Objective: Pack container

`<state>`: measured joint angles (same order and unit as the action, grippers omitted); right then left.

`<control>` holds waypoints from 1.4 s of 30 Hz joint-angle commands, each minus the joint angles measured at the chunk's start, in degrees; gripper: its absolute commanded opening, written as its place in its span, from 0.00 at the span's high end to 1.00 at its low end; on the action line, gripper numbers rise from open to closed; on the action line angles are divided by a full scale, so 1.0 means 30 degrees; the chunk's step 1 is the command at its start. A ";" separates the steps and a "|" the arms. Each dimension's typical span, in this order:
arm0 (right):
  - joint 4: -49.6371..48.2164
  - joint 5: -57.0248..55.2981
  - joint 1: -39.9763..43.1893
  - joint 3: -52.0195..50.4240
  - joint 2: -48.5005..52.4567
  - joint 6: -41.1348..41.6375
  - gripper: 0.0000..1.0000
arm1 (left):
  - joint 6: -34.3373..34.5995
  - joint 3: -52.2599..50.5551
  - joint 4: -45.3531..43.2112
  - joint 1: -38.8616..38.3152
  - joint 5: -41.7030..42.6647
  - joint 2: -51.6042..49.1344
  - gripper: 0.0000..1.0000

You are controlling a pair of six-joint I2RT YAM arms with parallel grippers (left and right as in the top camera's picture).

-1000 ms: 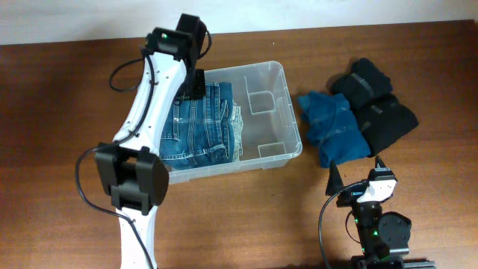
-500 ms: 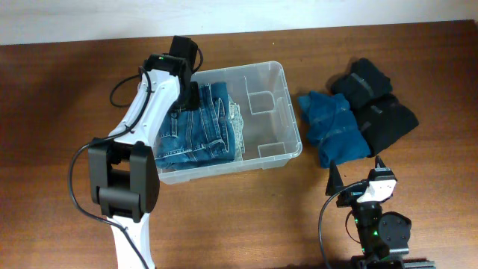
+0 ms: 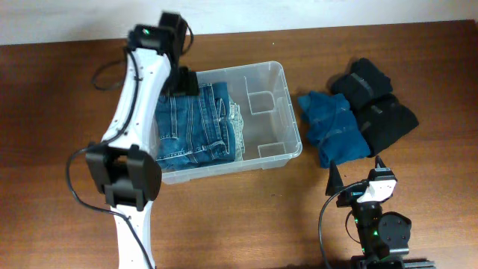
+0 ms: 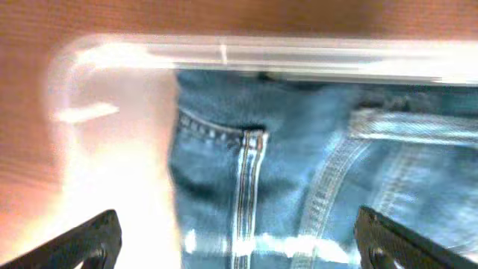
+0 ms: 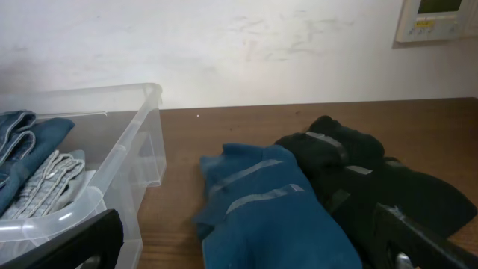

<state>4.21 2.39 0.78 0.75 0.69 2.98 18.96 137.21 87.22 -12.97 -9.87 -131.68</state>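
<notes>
The middle of the folded blue garment (image 3: pixel 335 119) (image 5: pixel 267 196), beside the black garments, is the next place my right gripper needs to go to and close.
The clear plastic container (image 3: pixel 290 112) stands mid-table with folded blue jeans (image 3: pixel 196 128) lying in its left half. My left gripper (image 3: pixel 184 82) hovers over the container's far left corner, open and empty. In the left wrist view its gripper (image 4: pixel 239 243) has both fingers spread wide above the jeans (image 4: pixel 299 164), just inside the container's rim (image 4: pixel 299 54). My right gripper (image 3: pixel 357 172) rests open near the front right of the table. From the right wrist, that gripper (image 5: pixel 246 243) faces a folded blue garment (image 5: pixel 261 202) with nothing between its fingers.
A blue garment (image 3: pixel 332 128) and two black folded garments (image 3: pixel 381 104) lie right of the container. The right wrist view shows the black garments (image 5: pixel 366 175) and the container's wall (image 5: pixel 142 134). The container's right half holds only its moulded dividers (image 3: pixel 261 101).
My left gripper has opened and let go of the jeans, then drawn back up toward the container's far left corner. The jeans stay in the container. The right arm has not moved.
</notes>
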 commanded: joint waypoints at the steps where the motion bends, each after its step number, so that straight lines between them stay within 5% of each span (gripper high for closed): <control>1: 0.0022 -0.0233 0.0160 -0.0146 -0.0109 0.0080 0.02 | -0.0801 0.4925 0.1778 0.0670 -0.0146 0.0219 0.01; 8: 0.0022 -0.0233 0.0160 -0.0146 -0.0109 0.0080 0.02 | -0.1129 0.9996 0.3155 0.3118 0.0321 0.0299 0.01; 19: -0.0787 0.2521 0.0138 0.0219 -0.0080 0.0160 0.02 | -0.3927 1.0120 0.2936 0.5763 0.2222 0.0299 0.01; 24: -0.0452 0.2120 0.0146 0.2885 0.1013 0.0153 0.01 | -0.4087 1.0120 0.2812 0.5843 0.2149 0.0291 0.01; 30: 0.4371 0.0634 0.0160 0.9887 0.7461 0.0058 0.02 | -0.4058 1.0120 0.2805 0.5821 0.2463 0.0291 0.01; 36: 1.1861 0.0488 0.0160 2.0516 1.9336 -0.2426 0.02 | -0.4065 1.0120 0.2980 0.5829 0.2448 0.0291 0.01; 42: 1.5642 0.0641 0.0160 2.6964 2.7911 -0.2259 0.02 | -0.4065 1.0120 0.3104 0.5829 0.2441 0.0291 0.01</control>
<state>49.58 4.36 0.78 76.90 77.93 -3.18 7.51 166.74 96.42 4.47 -3.16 -131.48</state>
